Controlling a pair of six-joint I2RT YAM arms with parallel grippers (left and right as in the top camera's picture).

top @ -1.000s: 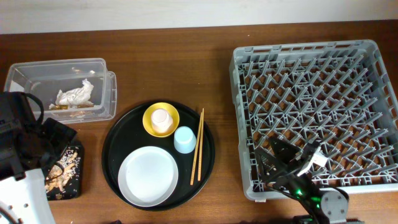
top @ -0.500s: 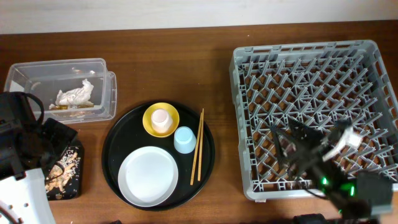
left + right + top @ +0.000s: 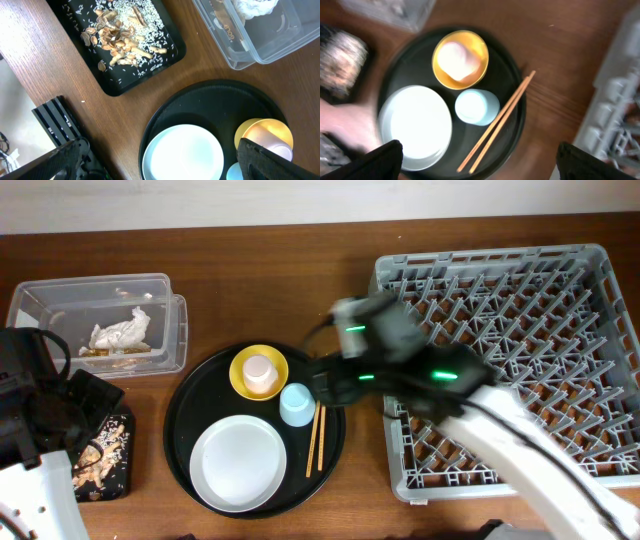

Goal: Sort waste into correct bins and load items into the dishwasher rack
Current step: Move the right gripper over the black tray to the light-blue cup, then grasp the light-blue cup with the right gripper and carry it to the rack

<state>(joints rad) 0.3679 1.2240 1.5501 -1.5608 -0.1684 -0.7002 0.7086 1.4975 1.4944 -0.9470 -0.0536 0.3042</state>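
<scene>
The robot's right gripper will next close on the body of the light blue cup [image 3: 297, 407] [image 3: 480, 107], between the yellow bowl and the chopsticks.
A yellow bowl [image 3: 259, 372] holds a small cream-pink cup [image 3: 259, 369] on the large round black tray [image 3: 190, 415]. Beside it are a light blue cup [image 3: 297, 404], a pale plate [image 3: 238, 463] and wooden chopsticks [image 3: 314, 442]. My right gripper [image 3: 325, 383] hovers above the chopsticks' upper end, open and empty; in the right wrist view [image 3: 480, 160] the chopsticks [image 3: 505, 117] and blue cup [image 3: 476, 107] lie below it. My left gripper [image 3: 95, 395] is open and empty at the left, above the plate [image 3: 182, 152] in its wrist view [image 3: 165, 162]. The grey dishwasher rack [image 3: 520, 310] stands empty at the right.
The clear plastic box [image 3: 60, 300] at the back left holds a crumpled white napkin [image 3: 120, 332]. The flat black tray [image 3: 110, 470] in front of it holds beige-brown food scraps [image 3: 117, 37]. My right arm stretches from the rack's front across to the round tray.
My right arm has swung fast from over the rack's front edge leftward to above the round tray by the chopsticks. The left arm and all the objects have not moved.
</scene>
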